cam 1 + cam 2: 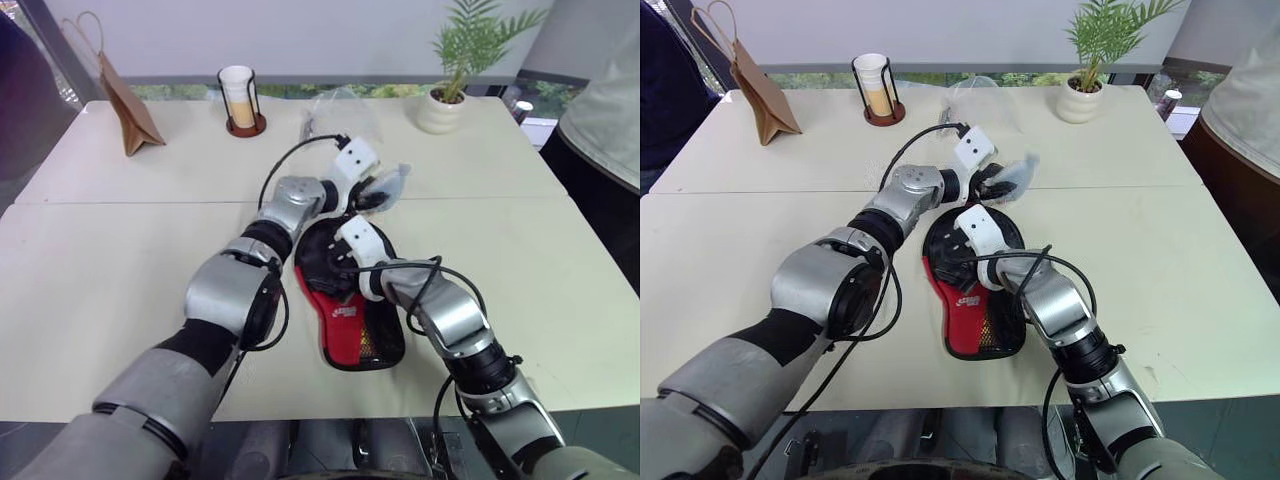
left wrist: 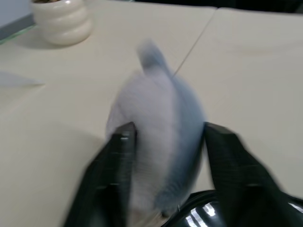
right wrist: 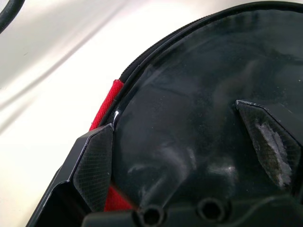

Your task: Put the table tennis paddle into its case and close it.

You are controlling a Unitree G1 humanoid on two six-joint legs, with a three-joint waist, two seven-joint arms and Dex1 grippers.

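Note:
The robot's right gripper will next close on the near side (image 1: 388,190) of the pale blue plush charm, because the charm is clipped to the case's zip.
The case (image 1: 350,320), a black pouch with a red panel, white logo and mesh pocket, lies flat mid-table. My right gripper (image 1: 332,262) hovers open just over its round far end. In the right wrist view its fingers (image 3: 97,165) straddle a glossy black face (image 3: 189,71) inside the zip edge. That face looks like the table tennis paddle, but I cannot tell for sure. Just beyond the case, my left gripper (image 1: 372,195) stands open with a pale rounded object (image 2: 156,123) between its fingers (image 2: 118,156), above the table.
On the cream table (image 1: 100,270), along its far side, stand a brown paper bag (image 1: 130,115), a cup in a black wire holder (image 1: 238,100), a clear plastic bag (image 1: 340,110) and a potted plant (image 1: 445,105). A person (image 1: 610,120) stands at the right edge.

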